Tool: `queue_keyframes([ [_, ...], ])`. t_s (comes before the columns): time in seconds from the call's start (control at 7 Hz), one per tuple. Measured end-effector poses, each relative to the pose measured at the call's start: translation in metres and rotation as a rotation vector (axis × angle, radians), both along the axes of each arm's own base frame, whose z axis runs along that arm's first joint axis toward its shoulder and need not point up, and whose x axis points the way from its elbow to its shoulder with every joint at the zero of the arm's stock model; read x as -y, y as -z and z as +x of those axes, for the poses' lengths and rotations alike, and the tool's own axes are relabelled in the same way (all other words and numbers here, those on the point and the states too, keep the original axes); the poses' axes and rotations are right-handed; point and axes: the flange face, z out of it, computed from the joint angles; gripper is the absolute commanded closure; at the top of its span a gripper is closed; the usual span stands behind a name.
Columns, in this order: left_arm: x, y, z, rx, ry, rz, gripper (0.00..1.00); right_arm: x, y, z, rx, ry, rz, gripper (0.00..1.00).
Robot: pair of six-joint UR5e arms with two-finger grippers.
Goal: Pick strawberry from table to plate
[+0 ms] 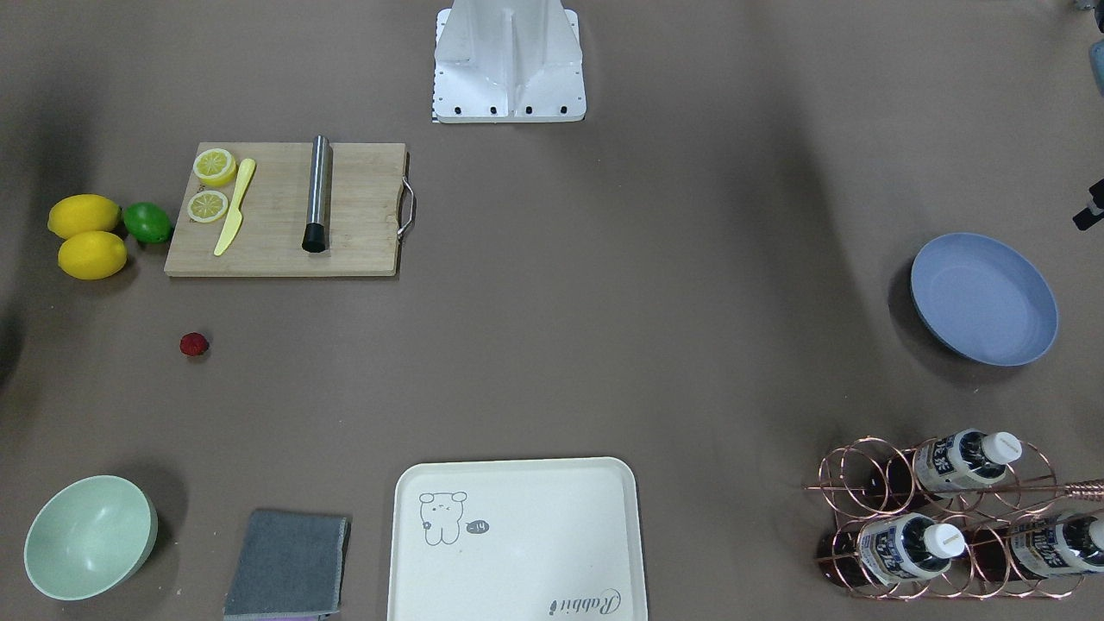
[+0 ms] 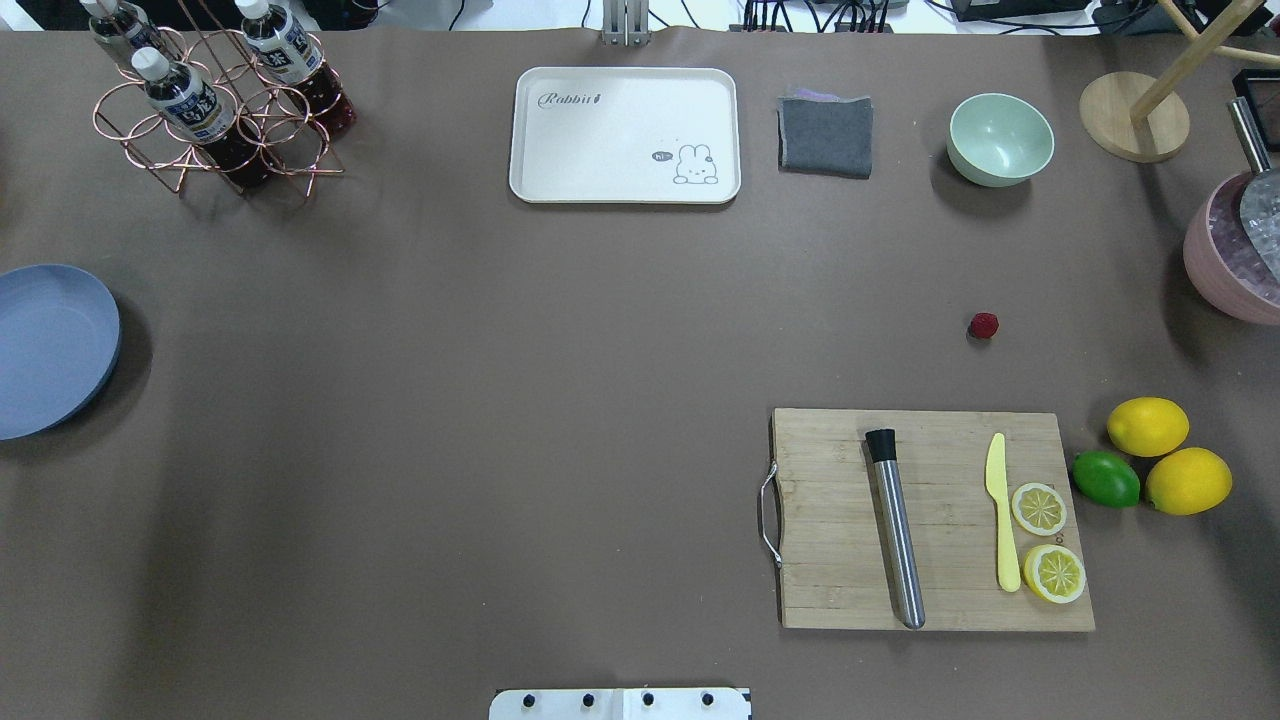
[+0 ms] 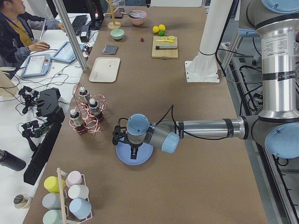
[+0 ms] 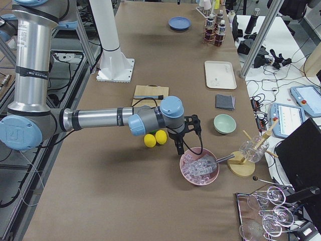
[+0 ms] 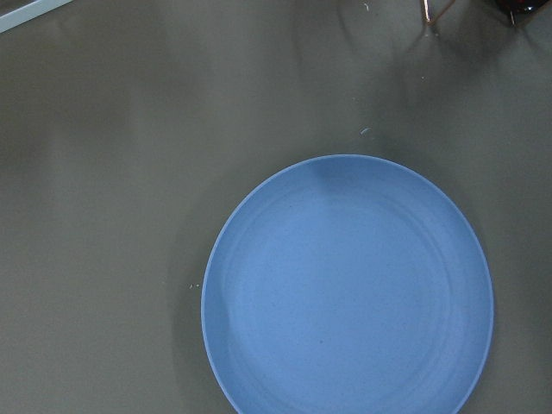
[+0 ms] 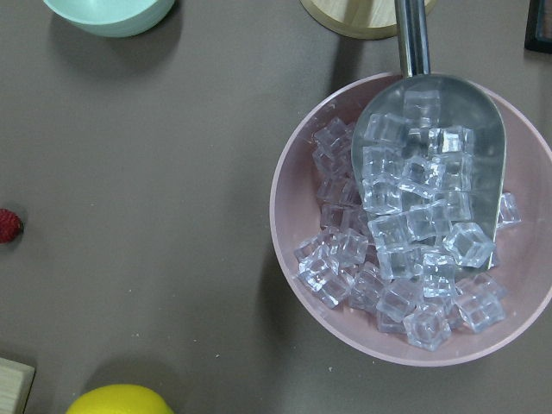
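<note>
Next, the left gripper closes on the rim (image 1: 1051,281) (image 5: 206,328) of the blue plate, at the side farthest from the cutting board.
The strawberry (image 2: 984,325) is a tiny dark-red berry lying alone on the brown table (image 2: 450,350), between the cutting board and the green bowl; it also shows at the left edge of the right wrist view (image 6: 7,226). The blue plate (image 2: 50,350) sits empty at the table's far left end and fills the left wrist view (image 5: 345,293). My left gripper (image 3: 133,153) hangs over the plate. My right gripper (image 4: 179,146) hovers by the pink ice bowl, near the lemons. Both show only in side views, so I cannot tell whether they are open or shut.
A wooden cutting board (image 2: 930,520) holds a steel muddler, a yellow knife and lemon slices. Two lemons (image 2: 1147,426) and a lime (image 2: 1106,478) lie beside it. A pink bowl of ice (image 6: 414,216), green bowl (image 2: 1000,138), grey cloth (image 2: 825,133), cream tray (image 2: 625,135) and bottle rack (image 2: 215,110) stand around.
</note>
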Motion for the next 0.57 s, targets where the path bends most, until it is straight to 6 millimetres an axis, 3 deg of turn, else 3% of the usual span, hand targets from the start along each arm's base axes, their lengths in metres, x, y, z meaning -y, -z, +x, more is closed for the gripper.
queue_keyframes([
  [0.29, -0.003, 0.007, -0.002, -0.009, 0.022, 0.020, 0.02, 0.001, -0.006, 0.000, 0.000, -0.001, -0.010, 0.00],
  [0.57, -0.019, 0.000, -0.004, 0.018, 0.031, 0.069, 0.02, 0.015, -0.004, -0.002, 0.006, -0.024, -0.025, 0.00],
])
